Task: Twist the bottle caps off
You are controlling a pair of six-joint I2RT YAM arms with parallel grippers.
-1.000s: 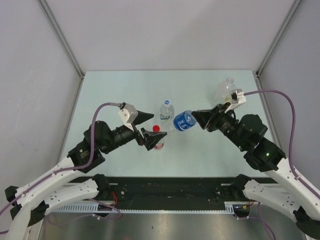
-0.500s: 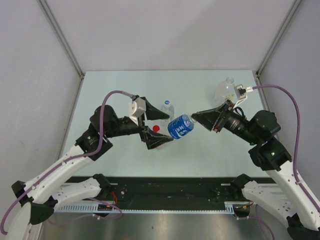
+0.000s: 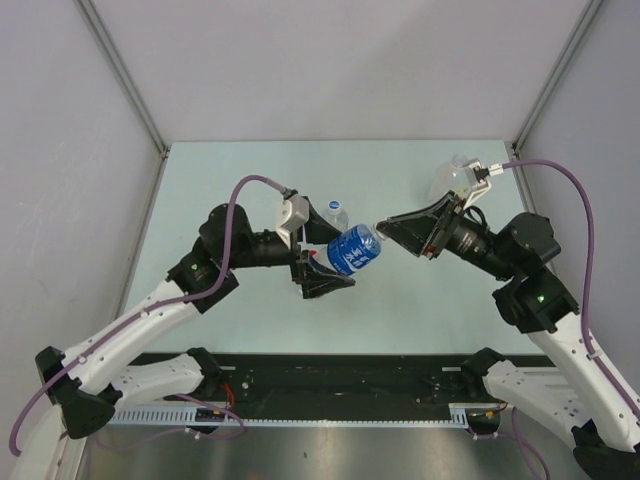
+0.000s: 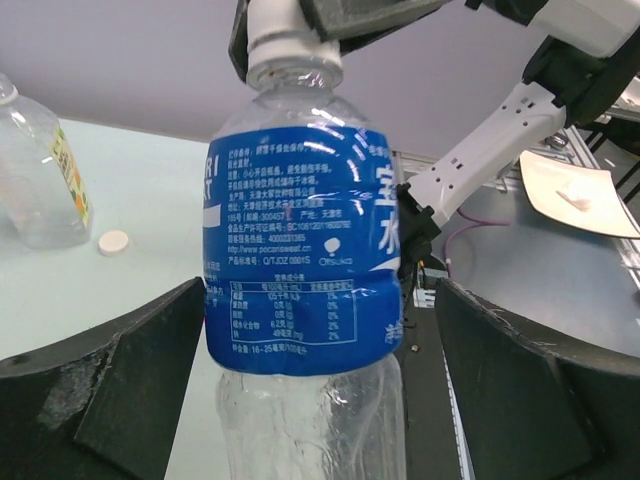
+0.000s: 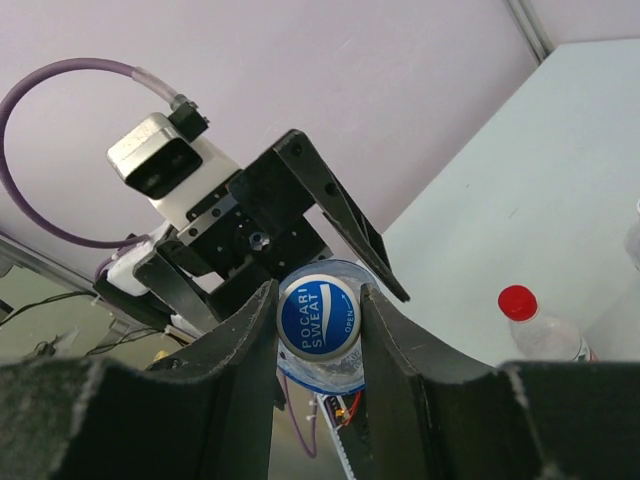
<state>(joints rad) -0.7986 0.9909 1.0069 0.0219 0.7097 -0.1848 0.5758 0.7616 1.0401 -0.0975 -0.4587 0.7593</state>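
The body of the blue-labelled bottle is loose in my left gripper, so I should clamp it there before my right gripper opens and takes the blue cap (image 5: 319,318) again.
The small blue-labelled bottle (image 3: 350,251) hangs tilted in the air between my two grippers. My right gripper (image 3: 381,228) is shut on its blue cap (image 5: 318,319), one finger pressed on each side. My left gripper (image 4: 320,300) is open around the bottle's body (image 4: 300,250); the left finger is at the label's edge and a gap shows on the right. The white-and-blue-labelled bottle (image 3: 335,212), with its blue cap on, stands just behind. The red-capped bottle (image 5: 540,335) stands on the table, mostly hidden by my left gripper in the top view.
The larger bottle with the yellowish label (image 3: 452,178) stands at the far right of the table (image 3: 250,180); it also shows in the left wrist view (image 4: 40,170). A loose white cap (image 4: 113,242) lies on the table beside it.
My left arm has swung right and up, bringing its open jaws around the bottle's body. My right gripper has moved the bottle left and a little higher, still holding the cap.
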